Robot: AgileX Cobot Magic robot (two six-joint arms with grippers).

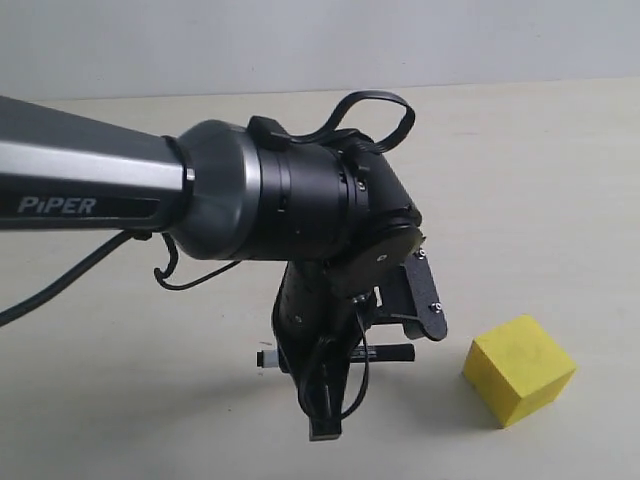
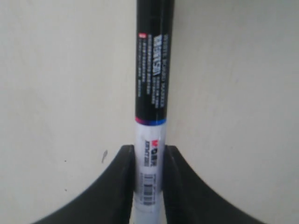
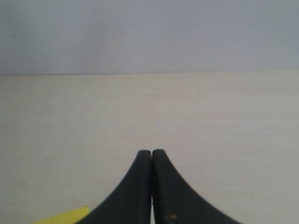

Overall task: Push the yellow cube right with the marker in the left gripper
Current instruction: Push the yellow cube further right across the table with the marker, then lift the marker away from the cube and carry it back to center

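Observation:
Next, my left gripper releases the marker on the bare tabletop [image 1: 285, 277] behind its white end, toward the grey wall.
In the exterior view my left gripper [image 1: 345, 358] points down at the table, shut on the marker [image 1: 395, 353]. The marker lies level just above the surface, its black end toward the yellow cube [image 1: 518, 368]. A short gap separates that end from the cube, which rests on the table to the right. The left wrist view shows the marker [image 2: 152, 84] clamped by its white labelled barrel in the left gripper [image 2: 149, 154], the black half sticking out ahead. My right gripper [image 3: 152, 151] is shut and holds nothing; a corner of the yellow cube [image 3: 65, 217] shows beside it.
The pale wooden tabletop [image 1: 560, 180] spreads around the cube, with a grey wall [image 1: 300, 40] behind it. The left arm's thick body [image 1: 250, 200] and black cable [image 1: 375, 110] fill the middle of the exterior view. The right arm does not appear there.

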